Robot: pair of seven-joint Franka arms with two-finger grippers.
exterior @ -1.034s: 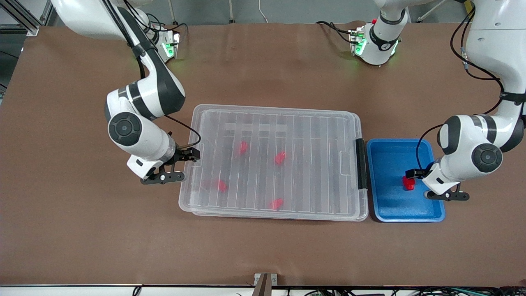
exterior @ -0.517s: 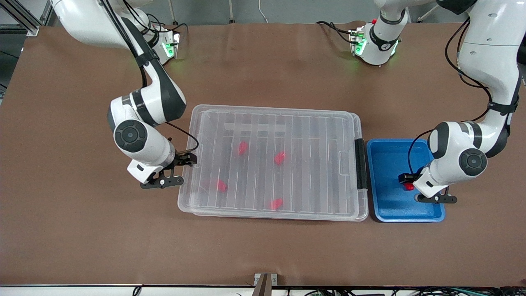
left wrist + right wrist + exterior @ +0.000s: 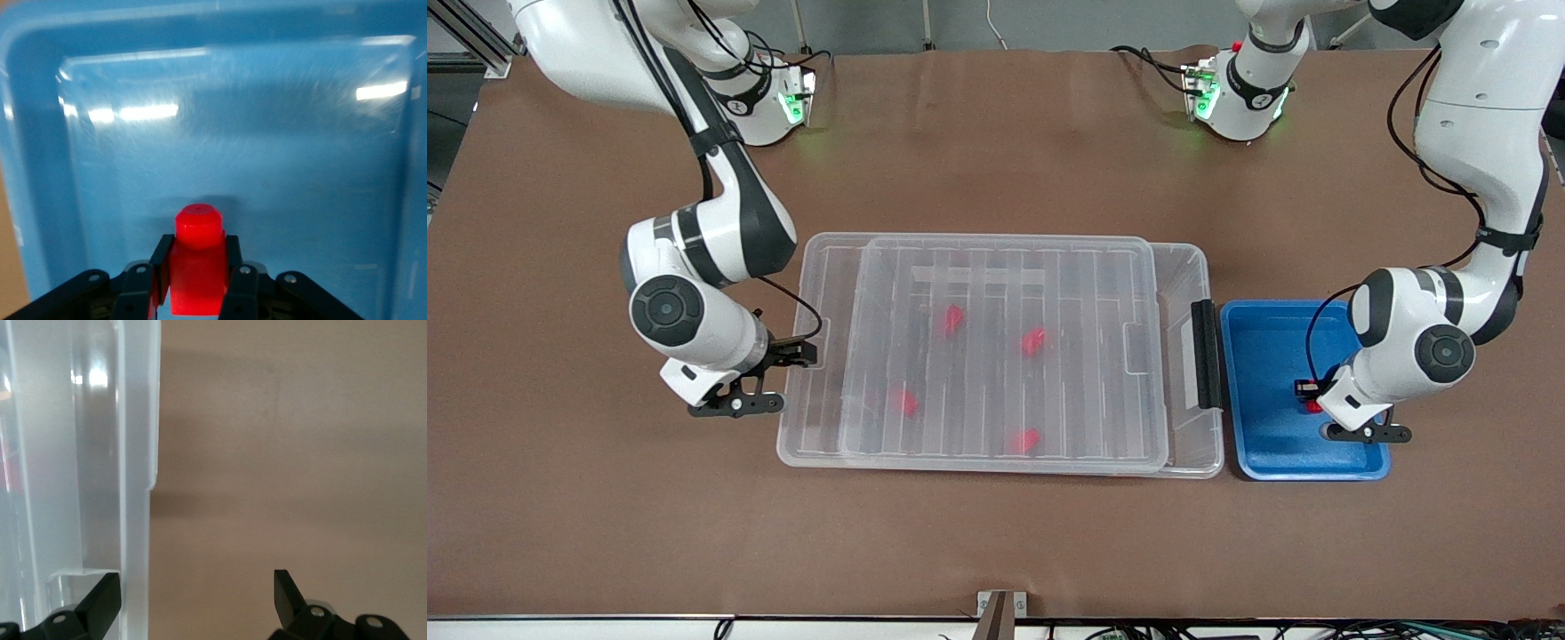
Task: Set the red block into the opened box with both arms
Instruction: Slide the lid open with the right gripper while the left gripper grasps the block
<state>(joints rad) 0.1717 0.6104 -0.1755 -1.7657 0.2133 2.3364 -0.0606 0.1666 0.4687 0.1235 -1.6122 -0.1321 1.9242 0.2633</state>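
The red block, still down in the blue tray, will be let go by my left gripper on the clear box's bottom, in the uncovered part between the ribbed lid (image 3: 1126, 350) and the black clip.
My left gripper (image 3: 1307, 392) is down in the blue tray (image 3: 1267, 356) and is shut on the red block (image 3: 1312, 406). In the left wrist view the red block (image 3: 197, 267) sits squeezed between both fingers (image 3: 160, 270), its stub pointing out past the tips. The clear box (image 3: 1193, 267) lies mid-table with its ribbed lid (image 3: 996, 267) slid partly off toward the right arm's end, so a strip by the black clip (image 3: 1205, 351) is uncovered. My right gripper (image 3: 799, 353) is open and straddles the lid's short edge (image 3: 137, 520).
Several more red blocks (image 3: 1033, 340) show through the lid inside the box. The blue tray (image 3: 233, 133) sits close against the box's clip end. Bare brown table surrounds both containers.
The left gripper has shut on the red block in the tray. The right arm has moved toward its own end of the table, and the lid has slid that way with it.
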